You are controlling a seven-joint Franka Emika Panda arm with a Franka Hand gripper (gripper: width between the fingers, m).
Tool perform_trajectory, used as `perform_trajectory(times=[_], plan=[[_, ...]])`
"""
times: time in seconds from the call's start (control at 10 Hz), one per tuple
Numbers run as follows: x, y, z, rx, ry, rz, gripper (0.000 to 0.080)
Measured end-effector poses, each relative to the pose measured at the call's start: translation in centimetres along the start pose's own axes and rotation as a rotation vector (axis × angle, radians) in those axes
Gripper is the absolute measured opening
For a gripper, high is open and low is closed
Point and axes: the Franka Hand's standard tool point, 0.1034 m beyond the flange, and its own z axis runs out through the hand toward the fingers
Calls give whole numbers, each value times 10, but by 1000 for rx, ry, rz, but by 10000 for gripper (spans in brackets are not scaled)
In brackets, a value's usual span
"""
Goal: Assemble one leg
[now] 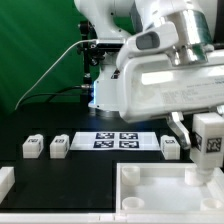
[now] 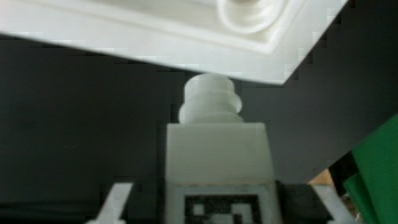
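My gripper needs to release the white leg upright in the round hole at the white tray's near corner (image 1: 210, 204) (image 2: 249, 10).
My gripper (image 1: 209, 150) is shut on a white leg (image 1: 209, 137) with a black-and-white tag and holds it above the right side of the large white rimmed tray piece (image 1: 150, 188). In the wrist view the leg (image 2: 217, 150) sits between my fingers, its stubby peg end pointing at the tray's corner (image 2: 214, 40), close to a round hole there. Three more legs stand on the black table: two at the exterior view's left (image 1: 33, 147) (image 1: 59, 147) and one at the right (image 1: 170, 147).
The marker board (image 1: 118, 140) with several tags lies mid-table between the loose legs. A white block (image 1: 5, 181) sits at the exterior view's left edge. The arm's base stands behind, before a green backdrop.
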Motion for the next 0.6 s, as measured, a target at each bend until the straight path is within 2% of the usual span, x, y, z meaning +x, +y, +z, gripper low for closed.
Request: perform_trajectory(times=[0.2, 0.6], plan=[[-9, -8, 12, 14, -15, 2, 288], [-20, -10, 21, 12, -14, 6, 288]])
